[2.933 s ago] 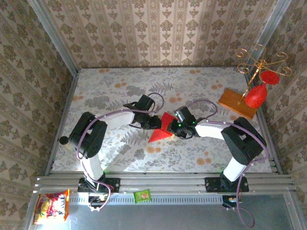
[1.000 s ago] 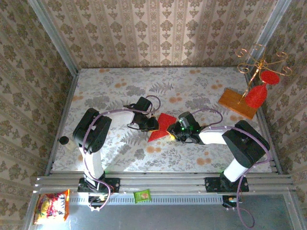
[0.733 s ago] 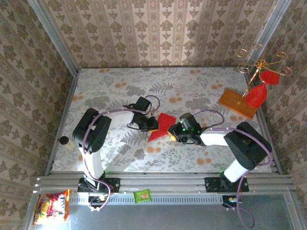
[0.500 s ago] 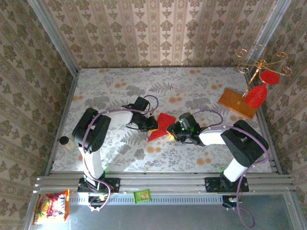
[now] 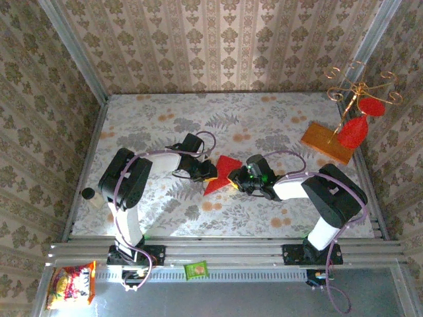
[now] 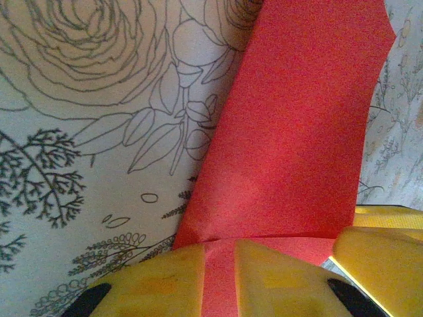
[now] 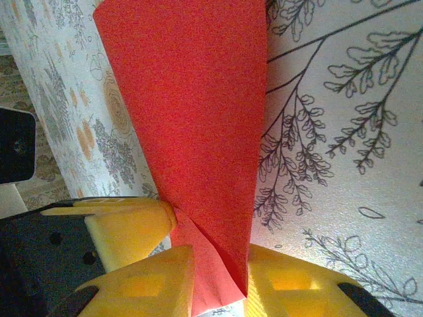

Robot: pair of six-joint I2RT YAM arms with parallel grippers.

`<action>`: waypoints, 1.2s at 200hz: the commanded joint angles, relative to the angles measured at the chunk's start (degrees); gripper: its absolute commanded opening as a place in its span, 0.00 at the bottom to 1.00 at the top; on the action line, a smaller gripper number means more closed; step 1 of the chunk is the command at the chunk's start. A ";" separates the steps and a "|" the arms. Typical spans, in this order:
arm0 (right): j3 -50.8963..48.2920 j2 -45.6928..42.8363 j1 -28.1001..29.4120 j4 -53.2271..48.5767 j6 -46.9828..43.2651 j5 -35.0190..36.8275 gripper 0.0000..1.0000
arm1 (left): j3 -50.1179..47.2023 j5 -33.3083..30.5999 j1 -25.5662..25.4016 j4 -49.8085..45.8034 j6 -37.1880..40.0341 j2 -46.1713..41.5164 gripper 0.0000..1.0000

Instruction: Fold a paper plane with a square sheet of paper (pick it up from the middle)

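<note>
The paper's near tip lies spread past the side hold of my left gripper, so my left gripper needs to move to that tip (image 5: 209, 190) next and will pinch it along the fold once my right gripper has let go of the paper.
The square sheet of paper (image 5: 223, 173) is a folded, creased bright red wedge at the middle of the floral table, held between both arms. My left gripper (image 5: 207, 170) comes in from the left. Its yellow fingers (image 6: 152, 284) are shut on the paper's near edge (image 6: 219, 277), and the red sheet (image 6: 297, 125) runs away from them. My right gripper (image 5: 238, 177) is at the paper's right side. Its fingers (image 7: 291, 284) stand a little open around a creased flap (image 7: 218, 271), with the red wedge (image 7: 192, 99) stretching up over the table.
An orange-brown wooden board (image 5: 328, 142) lies at the back right, beside a red goblet ornament (image 5: 353, 132) hanging from a gold stand (image 5: 362, 84). A small black knob (image 5: 88, 193) sits at the left edge. Snack packets (image 5: 69, 285) lie beyond the front rail.
The right gripper has slid a little right and its jaws have widened slightly on the flap. The red paper now lies lower and flatter. The left gripper has come down a little.
</note>
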 commanded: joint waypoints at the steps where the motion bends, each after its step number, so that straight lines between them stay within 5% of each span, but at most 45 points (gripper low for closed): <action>1: 0.65 1.20 0.39 0.06 1.00 -0.76 0.26 | -1.18 0.16 0.51 0.07 -0.79 0.87 0.21; 74: 1.62 0.76 0.39 0.26 0.09 -0.70 0.10 | -1.15 0.20 0.67 0.61 1.03 -3.59 0.26; 124: 2.66 -2.75 0.38 -2.70 0.17 0.64 0.03 | -5.30 -6.99 -0.48 3.24 8.54 -13.90 0.57; 173: 5.28 -5.09 0.39 -7.23 0.62 -0.06 0.03 | -9.61 -21.41 -8.04 5.14 21.36 -19.83 0.86; 240: 6.87 -4.94 -0.14 -8.30 1.35 -1.09 0.03 | -16.37 -30.49 -14.11 15.06 32.67 -21.09 0.83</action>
